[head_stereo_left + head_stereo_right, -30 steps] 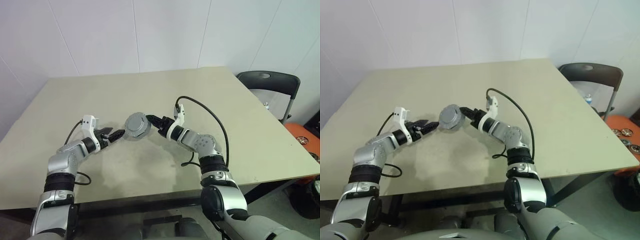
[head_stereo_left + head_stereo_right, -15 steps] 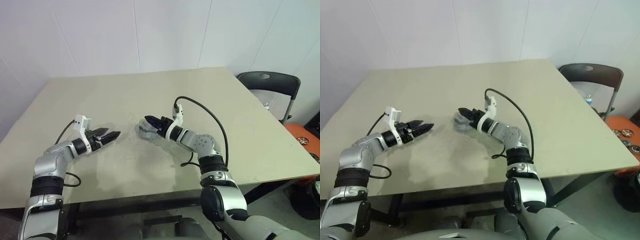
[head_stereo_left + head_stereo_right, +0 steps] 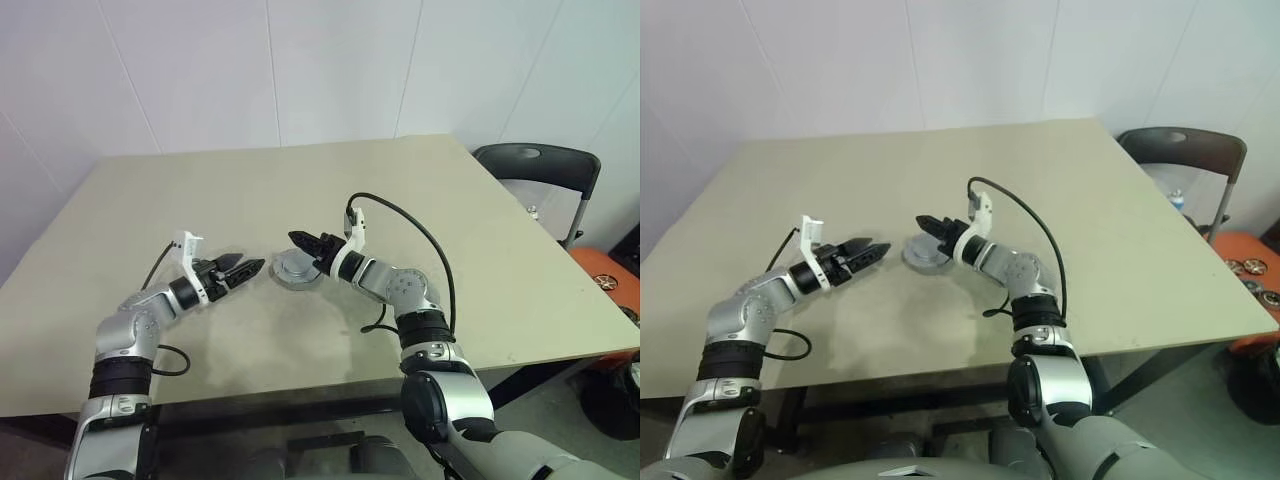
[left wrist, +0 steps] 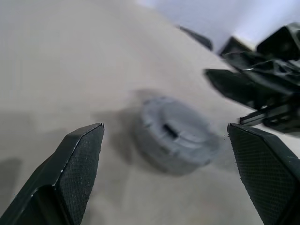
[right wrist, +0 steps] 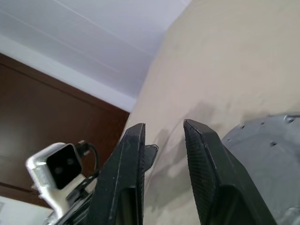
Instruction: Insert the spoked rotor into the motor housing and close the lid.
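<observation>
My right gripper's narrow fingers point past the lid's edge; it should open wide, turn down over the lid and grip its raised middle (image 3: 297, 263).
A short round grey metal unit (image 3: 293, 270) lies flat on the table, between the two arms. It looks like the motor housing with the lid (image 4: 180, 132) lying on its top. The spoked rotor is hidden. My left gripper (image 3: 245, 265) stands open just left of the unit and points at it, apart from it. My right gripper (image 3: 297, 239) hovers over the unit's far edge, its fingers (image 5: 206, 154) a narrow gap apart with nothing between them.
The beige table (image 3: 480, 250) stretches wide on all sides. A black cable (image 3: 420, 225) loops up from the right forearm. A dark folding chair (image 3: 540, 165) stands past the table's right corner, with an orange object (image 3: 605, 270) on the floor near it.
A second ago the right gripper held the grey unit up on edge; it let go, and the unit now lies flat on the table. The left gripper drew away leftward, then came back close.
</observation>
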Motion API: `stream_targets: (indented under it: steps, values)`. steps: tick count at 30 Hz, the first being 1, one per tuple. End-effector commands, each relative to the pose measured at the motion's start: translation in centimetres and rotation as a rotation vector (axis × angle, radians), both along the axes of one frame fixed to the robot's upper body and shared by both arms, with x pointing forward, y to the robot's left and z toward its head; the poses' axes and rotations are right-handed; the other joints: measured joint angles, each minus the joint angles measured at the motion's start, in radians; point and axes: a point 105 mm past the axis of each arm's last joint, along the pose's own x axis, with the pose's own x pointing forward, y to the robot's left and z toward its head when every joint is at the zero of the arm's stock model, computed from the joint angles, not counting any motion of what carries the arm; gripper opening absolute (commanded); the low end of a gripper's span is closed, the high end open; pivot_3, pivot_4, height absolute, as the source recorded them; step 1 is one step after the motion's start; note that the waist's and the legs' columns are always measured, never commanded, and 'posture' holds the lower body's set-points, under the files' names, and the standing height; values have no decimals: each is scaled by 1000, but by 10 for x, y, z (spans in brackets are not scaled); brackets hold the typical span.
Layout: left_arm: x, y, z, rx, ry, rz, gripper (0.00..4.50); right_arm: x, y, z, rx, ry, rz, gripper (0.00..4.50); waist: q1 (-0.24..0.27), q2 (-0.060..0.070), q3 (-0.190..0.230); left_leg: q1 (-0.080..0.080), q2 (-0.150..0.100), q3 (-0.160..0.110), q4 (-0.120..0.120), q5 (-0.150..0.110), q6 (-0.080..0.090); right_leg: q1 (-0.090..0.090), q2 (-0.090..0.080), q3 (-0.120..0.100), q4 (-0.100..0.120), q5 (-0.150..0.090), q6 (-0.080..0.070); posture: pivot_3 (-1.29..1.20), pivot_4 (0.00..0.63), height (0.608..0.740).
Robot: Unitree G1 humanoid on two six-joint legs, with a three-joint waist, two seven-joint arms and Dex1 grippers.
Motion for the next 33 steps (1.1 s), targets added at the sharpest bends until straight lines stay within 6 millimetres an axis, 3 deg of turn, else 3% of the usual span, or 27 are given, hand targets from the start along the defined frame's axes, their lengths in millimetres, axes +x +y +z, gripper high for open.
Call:
stream_targets:
  steps: [1, 7, 8, 10, 17, 24, 33]
  values:
    - [5, -17, 21, -17, -92, -35, 4481, 7, 0, 18, -93, -131, -18, 1355, 0, 0, 0, 0, 0, 0, 0, 0, 0, 0, 0, 0, 0, 0, 0, 0, 0, 740]
    - [5, -24, 39, -117, -160, -33, 4481, 9, -1, 11, -389, -314, 2, 1355, 0, 0, 0, 0, 0, 0, 0, 0, 0, 0, 0, 0, 0, 0, 0, 0, 0, 740]
    - [3, -22, 42, -130, -171, -37, 4498, 9, -1, 10, -428, -343, 10, 1528, 0, 0, 0, 0, 0, 0, 0, 0, 0, 0, 0, 0, 0, 0, 0, 0, 0, 740]
    - [-1, -18, 48, -154, -187, -43, 4500, 7, 0, 9, -472, -384, 28, 1921, 0, 0, 0, 0, 0, 0, 0, 0, 0, 0, 0, 0, 0, 0, 0, 0, 0, 740]
    - [-12, 2, 53, -167, -188, -27, 4500, -2, 7, 2, -556, -462, 108, 4361, 1, 0, 0, 1, 0, 0, 0, 0, 0, 1, 1, 0, 0, 0, 0, 0, 0, 740]
    - [-6, 20, 50, -100, -201, 88, 4500, -10, 10, -19, -672, -487, 166, 4438, 3, 0, 0, 2, 0, 0, 0, 0, 0, 2, 1, 0, 0, 0, 0, 0, 0, 740]
    - [-9, 15, 52, -117, -211, 73, 4500, 3, 1, -16, -742, -535, 43, 4438, 2, 0, 0, 3, 0, 0, 0, 0, -1, 3, 1, 0, 0, 0, 0, 0, 0, 740]
